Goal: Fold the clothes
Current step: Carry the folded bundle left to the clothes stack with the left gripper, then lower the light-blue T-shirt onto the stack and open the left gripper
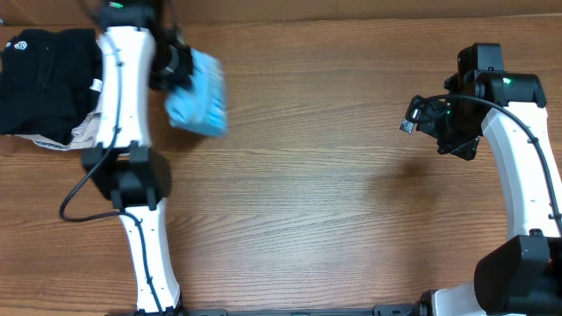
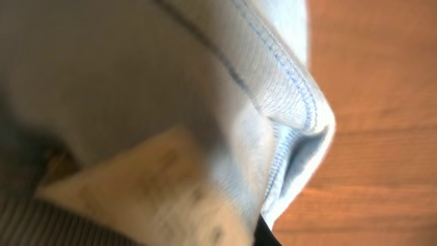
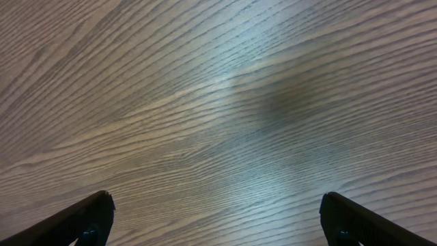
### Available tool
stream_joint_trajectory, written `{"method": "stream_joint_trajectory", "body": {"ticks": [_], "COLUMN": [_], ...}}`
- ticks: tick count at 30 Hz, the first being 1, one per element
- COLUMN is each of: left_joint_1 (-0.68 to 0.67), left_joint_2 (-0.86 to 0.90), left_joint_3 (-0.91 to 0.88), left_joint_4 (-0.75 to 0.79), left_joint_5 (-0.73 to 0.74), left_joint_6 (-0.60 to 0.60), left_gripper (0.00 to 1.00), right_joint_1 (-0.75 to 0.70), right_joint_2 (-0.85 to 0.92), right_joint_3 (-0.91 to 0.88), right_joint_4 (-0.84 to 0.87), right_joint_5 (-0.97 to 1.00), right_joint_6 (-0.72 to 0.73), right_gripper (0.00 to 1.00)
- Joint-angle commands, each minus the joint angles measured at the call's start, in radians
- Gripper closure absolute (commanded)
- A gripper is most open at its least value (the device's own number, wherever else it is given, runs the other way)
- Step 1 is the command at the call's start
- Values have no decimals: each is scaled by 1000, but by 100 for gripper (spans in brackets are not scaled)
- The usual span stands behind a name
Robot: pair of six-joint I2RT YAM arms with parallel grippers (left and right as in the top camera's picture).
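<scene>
Next, I let go of the sky-blue T-shirt with my left gripper on top of the black garment (image 1: 44,88) that covers the beige one.
The sky-blue T-shirt (image 1: 198,95) is a folded bundle held off the table at the upper left, blurred by motion. My left gripper (image 1: 172,72) is shut on it; in the left wrist view the blue cloth with its stitched hem (image 2: 273,82) fills the frame and hides the fingers. My right gripper (image 1: 420,117) hovers over bare wood at the right, far from the shirt. Its two black fingertips (image 3: 215,212) are wide apart with nothing between them.
A black garment (image 1: 44,75) with a small white logo lies at the far left, over a beige garment (image 1: 83,133). The wooden table (image 1: 334,193) spreads between the arms.
</scene>
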Motion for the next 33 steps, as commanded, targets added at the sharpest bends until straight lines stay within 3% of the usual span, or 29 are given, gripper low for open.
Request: {"method": "stream_joint_trajectory", "body": {"ticks": [1,6,15,21,33], "left_joint_1": [45,117,338,465,521], "left_joint_2": [-25,-35,-102,-98,-86], "left_joint_3": [241,436,432,426,258], "left_joint_4": [-36,-27,64,162,435], "left_joint_5": [113,134,64,56,22], "left_joint_6": [11,-77,-241,-428,-660], "left_gripper": [96,96,96,96,96], "right_joint_1": [0,0,0,0,0], "right_joint_2": [-21,-21,-21,-21,-21], "right_joint_3": [13,13,13,13,13], "right_joint_4": [7,5,2,1,-6], "right_joint_5": [3,2,2,-14,-62], "right_joint_6": [-7,-7,-6,-6,-6], "right_gripper": [0,0,0,0,0]}}
